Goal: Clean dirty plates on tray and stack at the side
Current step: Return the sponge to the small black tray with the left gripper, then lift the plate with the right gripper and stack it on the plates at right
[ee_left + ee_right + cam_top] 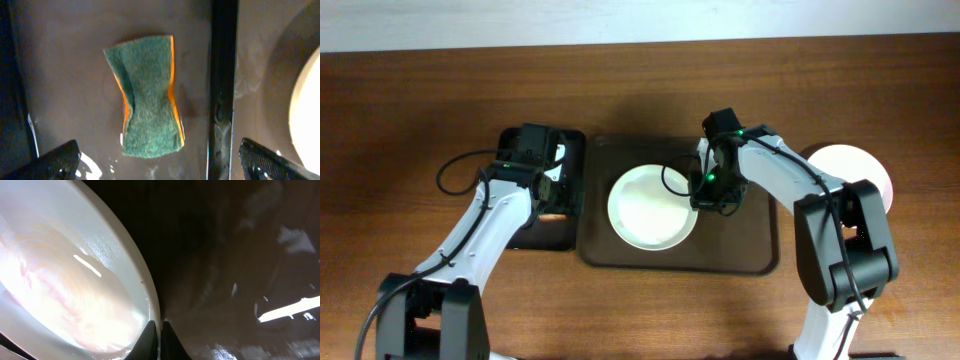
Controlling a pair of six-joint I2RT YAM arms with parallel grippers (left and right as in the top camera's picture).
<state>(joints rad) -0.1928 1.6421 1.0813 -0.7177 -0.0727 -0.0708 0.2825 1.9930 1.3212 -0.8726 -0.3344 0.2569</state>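
Next, my right gripper lets go of the tray's plate once it is on top of the white plates (849, 186) beside the dark-brown tray.
One white plate (650, 208) lies on the dark-brown tray (745, 245), left of its middle, plain white in the overhead view. My right gripper (708, 198) is shut on that plate's right rim; in the right wrist view its fingers (160, 330) pinch the rim of the plate (65, 285), whose surface looks wet with a faint pink tint. White plates (855, 170) sit to the right of the tray, partly hidden by my right arm. My left gripper (555, 195) is open and empty over the black tray, its fingers (160, 160) wide apart just short of the sponge.
A green and orange sponge (147, 95) lies on the smaller black tray (535, 238) left of the brown tray. The black tray's rim (222, 85) separates it from the brown tray. Wet streaks show on both trays.
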